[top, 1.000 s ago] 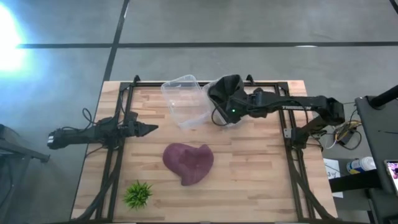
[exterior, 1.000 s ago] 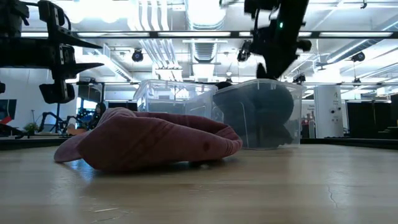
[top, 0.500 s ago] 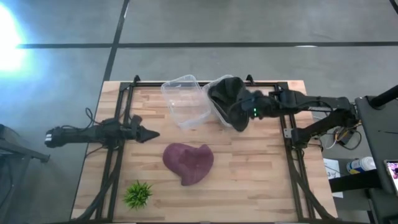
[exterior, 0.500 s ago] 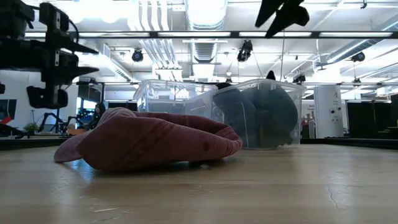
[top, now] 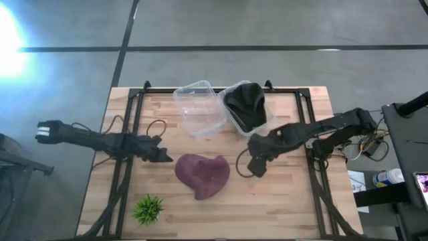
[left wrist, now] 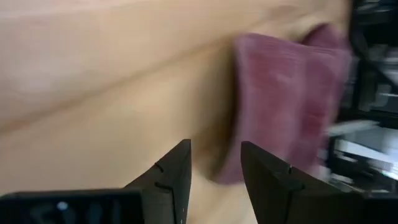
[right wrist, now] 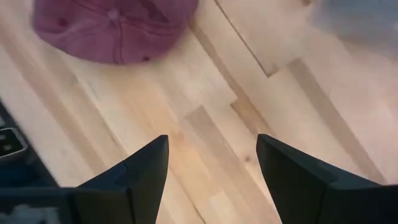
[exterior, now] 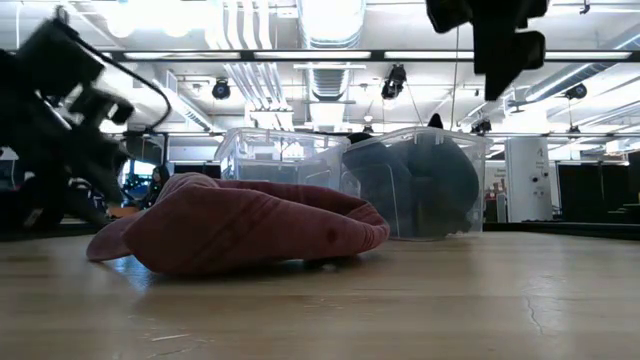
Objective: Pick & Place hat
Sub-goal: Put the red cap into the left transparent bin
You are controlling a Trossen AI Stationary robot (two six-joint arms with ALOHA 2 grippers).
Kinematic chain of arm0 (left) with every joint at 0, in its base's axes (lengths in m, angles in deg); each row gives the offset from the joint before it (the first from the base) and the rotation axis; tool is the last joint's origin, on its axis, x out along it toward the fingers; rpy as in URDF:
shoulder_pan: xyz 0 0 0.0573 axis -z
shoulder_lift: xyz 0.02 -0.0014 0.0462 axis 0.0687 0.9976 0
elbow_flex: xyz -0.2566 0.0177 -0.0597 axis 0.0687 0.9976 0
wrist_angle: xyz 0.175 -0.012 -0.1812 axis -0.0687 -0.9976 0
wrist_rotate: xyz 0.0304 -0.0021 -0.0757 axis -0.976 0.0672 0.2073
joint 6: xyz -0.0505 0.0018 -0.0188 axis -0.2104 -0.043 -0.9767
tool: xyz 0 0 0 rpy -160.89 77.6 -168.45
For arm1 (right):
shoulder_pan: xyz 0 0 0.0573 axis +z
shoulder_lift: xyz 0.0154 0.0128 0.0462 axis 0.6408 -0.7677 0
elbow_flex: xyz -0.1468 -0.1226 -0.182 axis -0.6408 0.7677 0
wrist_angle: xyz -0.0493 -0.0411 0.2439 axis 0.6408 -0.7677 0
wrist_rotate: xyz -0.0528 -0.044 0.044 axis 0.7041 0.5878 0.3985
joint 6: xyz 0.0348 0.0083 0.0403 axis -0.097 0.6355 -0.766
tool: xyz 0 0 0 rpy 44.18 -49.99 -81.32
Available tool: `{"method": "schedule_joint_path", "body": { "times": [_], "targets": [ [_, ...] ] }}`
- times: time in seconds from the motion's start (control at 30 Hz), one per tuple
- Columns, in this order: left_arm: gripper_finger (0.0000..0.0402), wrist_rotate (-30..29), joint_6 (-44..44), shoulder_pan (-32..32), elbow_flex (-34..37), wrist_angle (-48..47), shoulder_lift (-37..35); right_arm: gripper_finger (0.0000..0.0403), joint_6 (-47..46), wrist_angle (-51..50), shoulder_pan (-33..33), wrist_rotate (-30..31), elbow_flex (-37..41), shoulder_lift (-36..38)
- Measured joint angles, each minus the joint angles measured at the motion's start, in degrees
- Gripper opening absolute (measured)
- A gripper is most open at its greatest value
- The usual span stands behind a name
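Note:
I move my left gripper to the maroon hat next and close it on that hat's edge (top: 178, 166) (left wrist: 233, 173), on the side closest to my left gripper.
A maroon hat (top: 202, 175) lies flat on the wooden table, near the middle; it also shows in the low view (exterior: 250, 225). A black hat (top: 245, 107) sits inside a clear plastic tub (top: 227, 115) at the far side. My left gripper (top: 162, 156) is open and empty, low, just left of the maroon hat (left wrist: 286, 106). My right gripper (top: 257, 165) is open and empty, held above the table to the right of the maroon hat (right wrist: 112, 28).
A second clear tub (top: 198, 107), empty, stands left of the one with the black hat. A small green plant (top: 148, 209) stands at the near left. Bare wood lies to the right of the maroon hat and along the near edge.
My right gripper has opened above the tub with the black hat and gone toward the near edge, ending right of the maroon hat; the black hat stays in the tub. My left gripper has gone down and toward the maroon hat.

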Motion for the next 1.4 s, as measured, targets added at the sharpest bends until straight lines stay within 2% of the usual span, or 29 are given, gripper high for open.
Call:
{"method": "schedule_joint_path", "body": {
  "times": [0.17,0.33,0.43,0.67,0.97,1.13,1.4],
  "targets": [
    [0.0135,-2.8,0.7,0.0,0.0,1.4,6.6,0.0235,-1.7,0.8,2.0,0.1,0.4,-3.2],
    [0.0140,-5.6,3.4,0.0,0.0,10.9,10.4,0.0235,-2.8,6.7,3.4,0.2,1.1,-4.8],
    [0.0140,-5.6,6.0,0.0,-0.1,16.2,11.4,0.0233,-4.8,10.3,4.0,0.1,2.4,-6.0],
    [0.0140,-4.9,7.9,0.1,0.1,16.7,14.9,0.0233,-8.9,22.5,4.6,-1.3,6.6,-10.7],
    [0.0140,-0.3,8.4,1.3,-0.4,27.9,21.4,0.0233,-13.1,37.9,4.1,-0.7,10.4,-17.6],
    [0.0140,-0.3,8.4,4.2,-2.2,29.5,28.4,0.0233,-13.7,42.2,3.0,-0.7,11.3,-22.0],
    [0.0140,0.0,11.0,5.6,-6.3,42.3,38.4,0.0233,-12.4,42.9,1.9,-1.4,7.7,-27.3]
  ]
}}
